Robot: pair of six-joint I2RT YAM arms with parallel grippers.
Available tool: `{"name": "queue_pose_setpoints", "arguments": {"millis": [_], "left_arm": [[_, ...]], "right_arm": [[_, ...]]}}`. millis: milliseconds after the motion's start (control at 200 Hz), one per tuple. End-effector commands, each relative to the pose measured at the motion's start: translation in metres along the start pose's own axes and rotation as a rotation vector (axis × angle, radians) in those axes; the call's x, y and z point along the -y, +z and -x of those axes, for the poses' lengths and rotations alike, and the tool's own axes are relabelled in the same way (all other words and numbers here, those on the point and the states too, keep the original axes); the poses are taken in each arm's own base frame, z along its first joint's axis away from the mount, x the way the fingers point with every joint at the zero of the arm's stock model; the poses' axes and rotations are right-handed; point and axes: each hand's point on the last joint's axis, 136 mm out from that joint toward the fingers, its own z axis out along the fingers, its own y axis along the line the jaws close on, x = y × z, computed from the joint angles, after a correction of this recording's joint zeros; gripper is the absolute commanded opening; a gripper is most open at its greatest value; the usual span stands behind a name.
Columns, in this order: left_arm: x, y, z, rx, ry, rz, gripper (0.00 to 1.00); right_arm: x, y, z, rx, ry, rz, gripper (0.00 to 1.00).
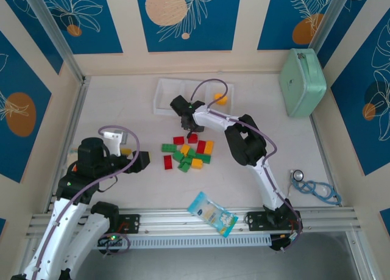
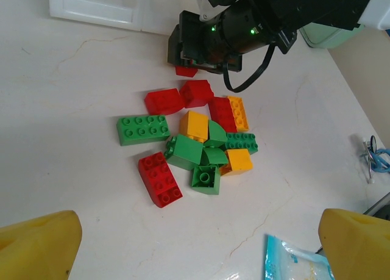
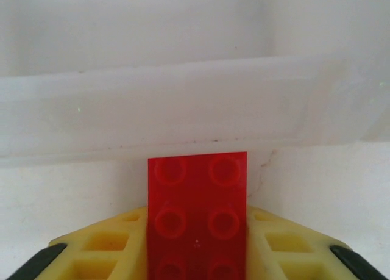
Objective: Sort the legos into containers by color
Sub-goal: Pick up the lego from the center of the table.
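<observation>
The robot's right gripper should release the red lego, now at the pile's far edge, in the middle section of the white tray [image 1: 189, 107] [image 3: 116, 39], near the front side of the tray.
A pile of red, green and yellow-orange legos [image 1: 187, 153] lies mid-table, also seen in the left wrist view [image 2: 201, 140]. My right gripper [image 1: 186, 118] sits low at the pile's far edge, just before the white tray of containers [image 1: 164, 94]. Its yellow fingers [image 3: 103, 243] press both sides of a red lego [image 3: 198, 201]; the tray wall [image 3: 183, 109] stands right ahead. One orange piece [image 1: 222, 99] lies in the tray's right compartment. My left gripper [image 1: 122, 144] hovers left of the pile, open, holding nothing, fingertips [image 2: 36, 246] spread wide.
A mint-green case [image 1: 303, 82] stands at the back right. A blue-and-white snack packet [image 1: 212, 213] lies near the front rail. A blue stethoscope-like item [image 1: 317, 188] rests at the right edge. Walls close in the table on three sides.
</observation>
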Motion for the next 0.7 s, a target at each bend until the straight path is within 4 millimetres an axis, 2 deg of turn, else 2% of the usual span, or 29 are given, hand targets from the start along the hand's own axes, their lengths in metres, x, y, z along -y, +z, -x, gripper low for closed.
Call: {"name": "queue_pose_setpoints", "arguments": {"millis": [0,75,300,525,615,695], "left_arm": [[0.001,0.001,0.0,0.002,0.013,-0.009,0.99],[0.002,0.001,0.0,0.002,0.013,-0.01,0.99],[0.003,0.0,0.0,0.002,0.014,-0.015,0.99],[0.003,0.001,0.0,0.003,0.015,-0.016,0.99],[0.003,0.001,0.001,0.002,0.014,-0.016,1.0],[0.003,0.001,0.0,0.001,0.014,-0.019,1.0]], "right_arm": [[0.0,-0.017,-0.002,-0.015,-0.012,0.039,0.29],[-0.002,-0.026,-0.003,-0.023,-0.008,0.078,0.24],[-0.006,-0.057,-0.004,-0.036,-0.013,0.159,0.23],[-0.028,-0.095,-0.005,-0.077,-0.016,0.319,0.21],[-0.039,-0.114,0.003,-0.06,-0.031,0.39,0.21],[-0.045,-0.126,0.021,-0.009,-0.067,0.418,0.21]]}}
